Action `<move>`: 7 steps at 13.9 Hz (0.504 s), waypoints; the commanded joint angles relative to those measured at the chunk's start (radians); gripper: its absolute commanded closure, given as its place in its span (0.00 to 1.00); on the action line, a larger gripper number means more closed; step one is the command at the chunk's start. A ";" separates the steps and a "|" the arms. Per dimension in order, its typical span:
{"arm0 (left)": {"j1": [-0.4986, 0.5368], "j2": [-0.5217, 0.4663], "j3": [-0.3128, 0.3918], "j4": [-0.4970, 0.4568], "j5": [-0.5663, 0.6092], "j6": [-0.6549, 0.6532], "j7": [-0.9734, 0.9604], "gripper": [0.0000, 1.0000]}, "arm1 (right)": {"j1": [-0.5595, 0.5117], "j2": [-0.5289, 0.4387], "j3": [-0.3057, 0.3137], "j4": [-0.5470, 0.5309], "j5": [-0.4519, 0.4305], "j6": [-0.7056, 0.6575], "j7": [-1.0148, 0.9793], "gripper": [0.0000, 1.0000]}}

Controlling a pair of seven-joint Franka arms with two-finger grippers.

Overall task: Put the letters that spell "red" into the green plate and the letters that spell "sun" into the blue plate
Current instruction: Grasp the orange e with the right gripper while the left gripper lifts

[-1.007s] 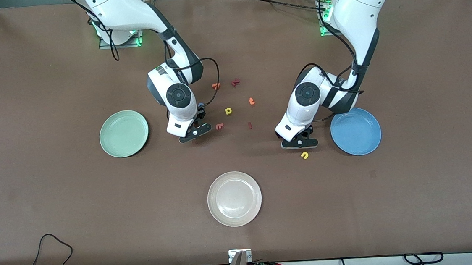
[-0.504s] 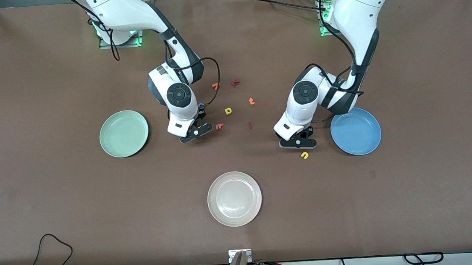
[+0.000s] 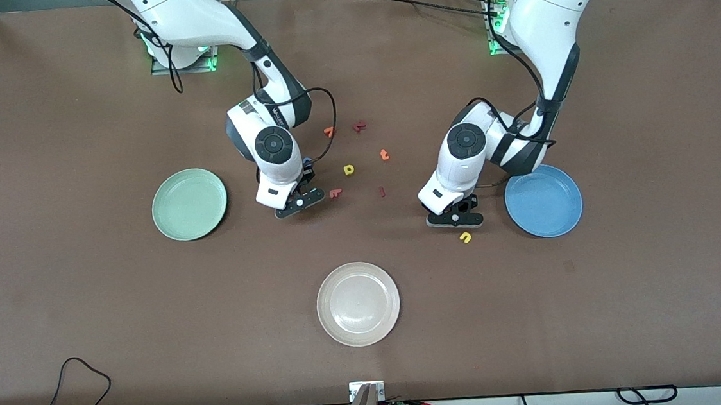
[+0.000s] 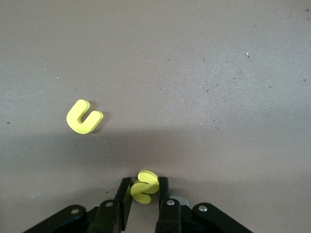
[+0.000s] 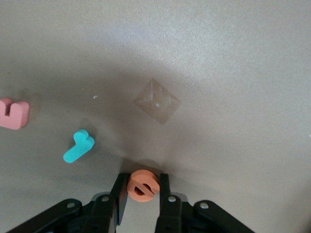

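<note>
Next, I open my left gripper to let go of the yellow "s" in the blue plate, off-centre [image 3: 527, 189] toward the loose letters.
My left gripper [image 4: 144, 188] is low over the table beside the blue plate [image 3: 544, 201], shut on a yellow "s" [image 4: 145, 183]. A yellow "u" [image 4: 83, 117] lies on the table close by, a little nearer the front camera [image 3: 465, 237]. My right gripper [image 5: 143, 190] is low between the green plate [image 3: 189, 204] and the scattered letters, shut on an orange "e" [image 5: 144, 184]. A thin teal "r" [image 5: 78, 146] lies flat just beside its fingers. Both plates hold nothing.
An off-white plate [image 3: 358, 304] stands nearer the front camera, mid-table. Loose letters lie between the arms: a yellow "d/p" [image 3: 349, 169], an orange "t" [image 3: 384, 155], a pinkish-red one [image 3: 334, 193] and dark red ones [image 3: 359, 126].
Both grippers have closed, the left on the yellow "s" and the right on the orange "e". The left hand has shifted slightly toward the right arm's end.
</note>
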 commanded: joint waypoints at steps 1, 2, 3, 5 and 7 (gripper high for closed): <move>0.029 -0.041 0.004 -0.001 0.030 -0.015 0.022 0.84 | 0.004 -0.073 -0.009 -0.002 0.008 -0.019 -0.001 0.94; 0.055 -0.062 0.004 0.000 0.030 -0.046 0.080 0.84 | 0.000 -0.118 -0.018 -0.001 0.008 -0.057 0.000 0.95; 0.082 -0.087 0.003 0.002 0.030 -0.090 0.140 0.84 | -0.017 -0.162 -0.040 0.008 0.007 -0.105 0.002 0.95; 0.147 -0.138 -0.003 0.002 0.030 -0.173 0.249 0.84 | -0.060 -0.231 -0.113 0.013 0.007 -0.220 0.006 0.95; 0.173 -0.185 -0.003 -0.006 0.030 -0.279 0.327 0.84 | -0.098 -0.248 -0.187 -0.001 -0.005 -0.242 -0.011 0.95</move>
